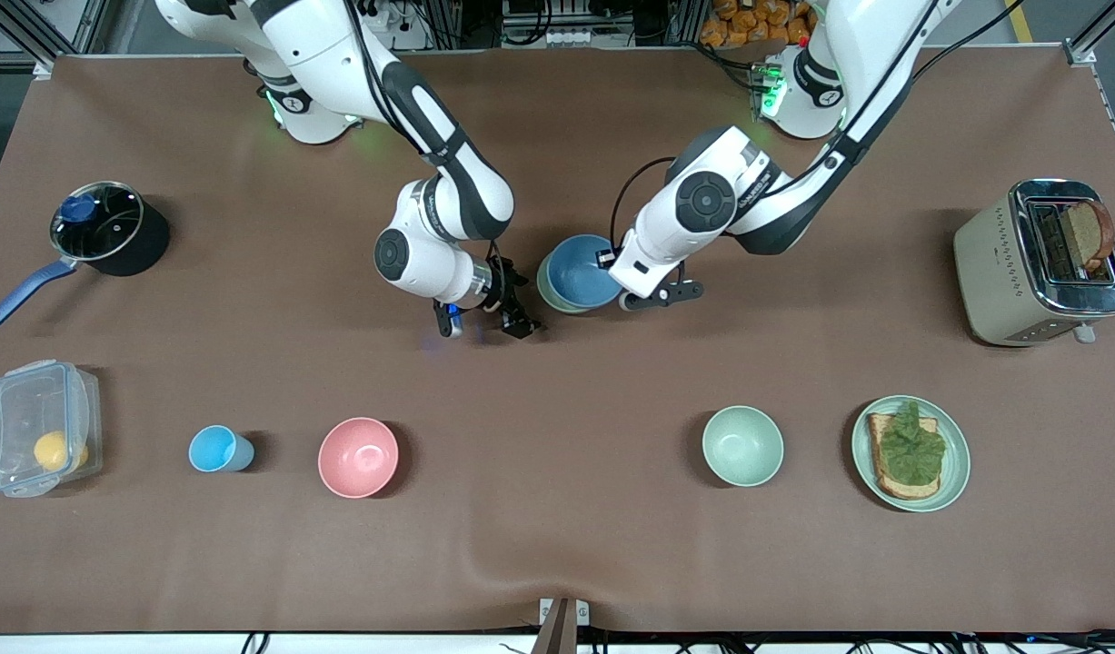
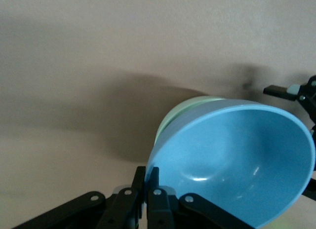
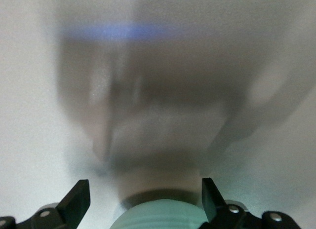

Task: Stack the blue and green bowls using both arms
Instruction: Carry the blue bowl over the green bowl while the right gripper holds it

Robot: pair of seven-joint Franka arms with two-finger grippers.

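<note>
Next, my left gripper lets go of the blue bowl, nested down inside the green bowl (image 1: 572,277) (image 2: 224,159) beside my open right gripper.
The blue bowl (image 1: 582,271) sits inside the green bowl (image 1: 545,289) at the table's middle; only a strip of the green rim shows toward the right arm's end. My left gripper (image 1: 609,261) is shut on the blue bowl's rim. In the left wrist view, the left gripper (image 2: 148,185) pinches the edge of the blue bowl (image 2: 237,160), and the green bowl (image 2: 185,108) peeks out under it. My right gripper (image 1: 484,322) is open and empty just beside the stack. In the right wrist view, the right gripper (image 3: 144,199) has a green curved surface (image 3: 158,215) low between its spread fingers.
Nearer the camera stand a clear box with a lemon (image 1: 39,440), a light-blue cup (image 1: 216,449), a pink bowl (image 1: 358,457), a mint-green bowl (image 1: 742,445) and a plate with toast (image 1: 911,452). A lidded pot (image 1: 98,227) and a toaster (image 1: 1039,262) stand at the table's ends.
</note>
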